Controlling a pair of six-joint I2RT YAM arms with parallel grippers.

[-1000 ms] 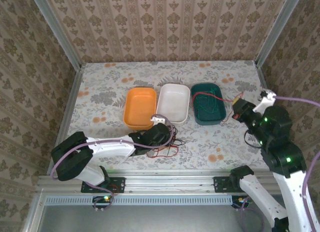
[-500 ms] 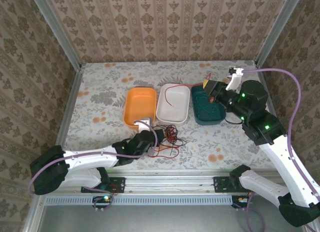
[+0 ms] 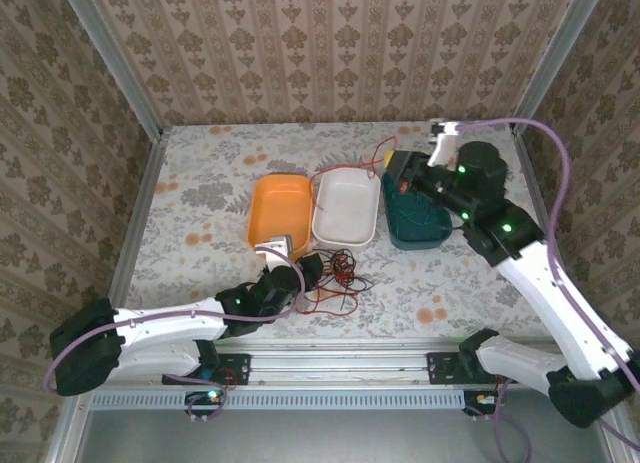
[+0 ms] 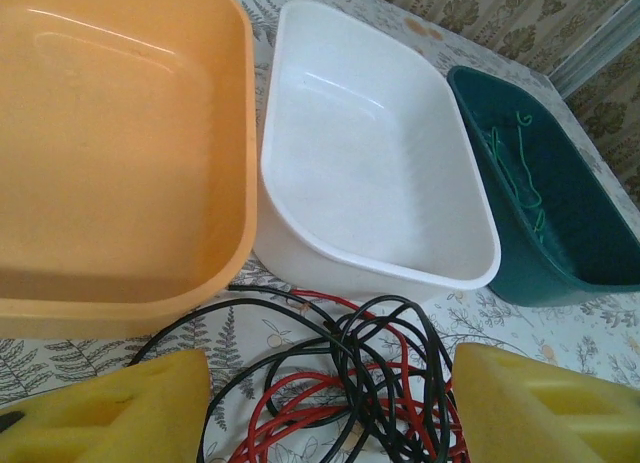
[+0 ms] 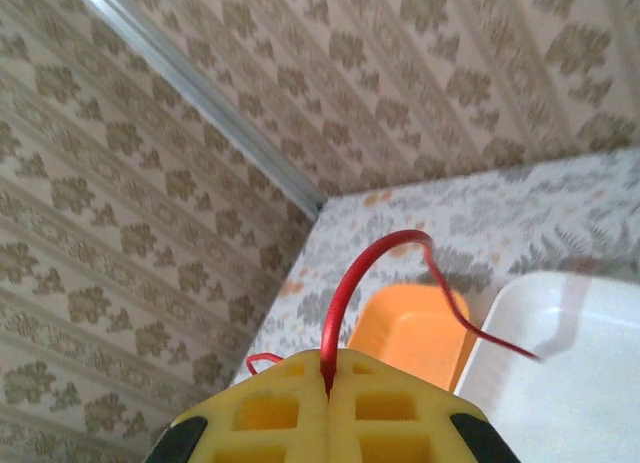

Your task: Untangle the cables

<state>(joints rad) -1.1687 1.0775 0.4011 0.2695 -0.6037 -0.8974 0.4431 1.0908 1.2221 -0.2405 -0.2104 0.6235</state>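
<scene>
I should use my right gripper to set the red cable down and let go of it in the middle of the white tray [image 3: 345, 209] [image 5: 565, 408], next to the orange one.
A tangle of red and black cables [image 3: 338, 272] lies on the table in front of the white tray. My left gripper [image 3: 305, 267] stands open at it. In the left wrist view its yellow fingers [image 4: 110, 411] flank the tangle [image 4: 380, 383] without touching it, and a black loop [image 4: 390, 301] lies on top. My right gripper [image 3: 393, 170] is raised over the trays, shut on the red strand [image 5: 345, 293]. The red strand arcs from its pads left across the back of the white tray toward the orange tray, its end free. The green cable [image 4: 522, 173] lies in the teal tray.
Three trays stand in a row mid-table: orange [image 3: 280, 215], white [image 3: 347, 207] and teal [image 3: 420, 230]. The right arm hangs over part of the teal one. Patterned walls with metal posts close the table on three sides.
My left gripper has opened and let go of the tangle. My right gripper has swung up and to the back left over the trays, drawing the red strand with it.
</scene>
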